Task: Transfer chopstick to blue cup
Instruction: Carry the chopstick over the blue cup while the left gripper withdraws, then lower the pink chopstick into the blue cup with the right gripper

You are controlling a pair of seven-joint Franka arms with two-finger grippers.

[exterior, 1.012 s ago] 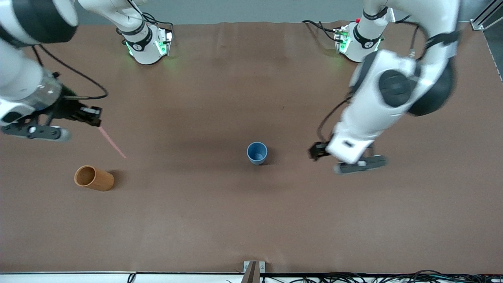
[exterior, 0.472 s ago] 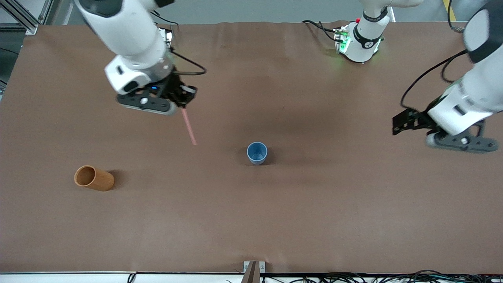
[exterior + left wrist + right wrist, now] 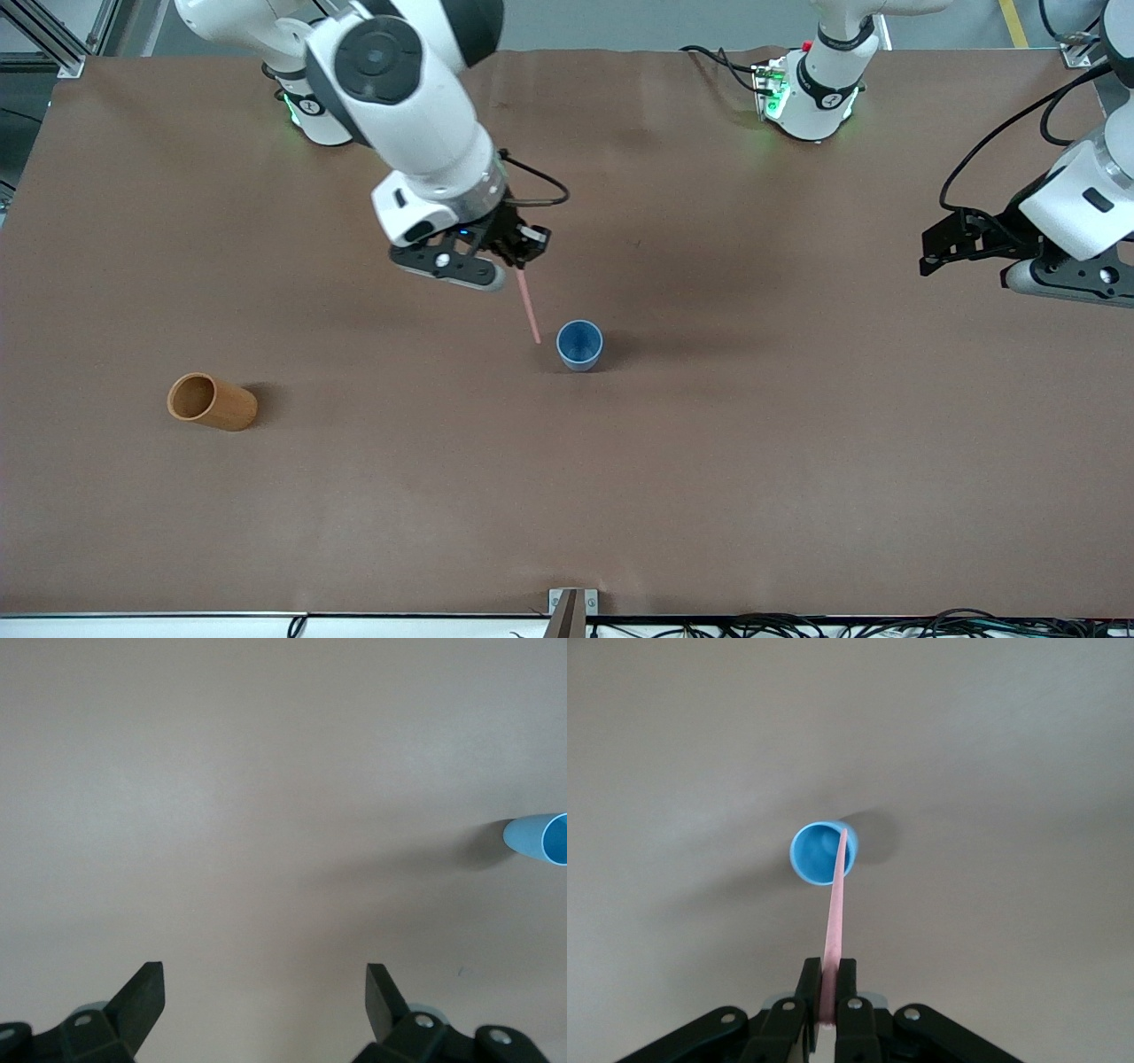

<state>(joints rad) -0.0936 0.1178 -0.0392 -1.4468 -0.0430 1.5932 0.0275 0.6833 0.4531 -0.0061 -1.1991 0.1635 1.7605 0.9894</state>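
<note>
My right gripper should release the light pink chopstick inside the upright blue cup (image 3: 581, 354) (image 3: 823, 851), so it leans on the cup's rim.
My right gripper (image 3: 517, 263) is shut on the light pink chopstick (image 3: 529, 306) and holds it up in the air over the middle of the table. The stick hangs down and its lower tip is just beside the blue cup (image 3: 579, 345), which stands upright. In the right wrist view the chopstick (image 3: 835, 912) runs from the shut gripper (image 3: 829, 979) to the rim of the blue cup (image 3: 819, 853). My left gripper (image 3: 941, 241) is open and empty, up over the left arm's end of the table. The left wrist view shows its open gripper (image 3: 265, 979) and the cup (image 3: 539, 838) at the picture's edge.
An orange-brown cylindrical cup (image 3: 212, 401) stands upright toward the right arm's end of the table, nearer to the front camera than the blue cup. The brown table surface (image 3: 620, 496) stretches all around.
My right gripper has carried the chopstick from over the right arm's end of the table toward the blue cup. My left arm has drawn away from the cup to its own end.
</note>
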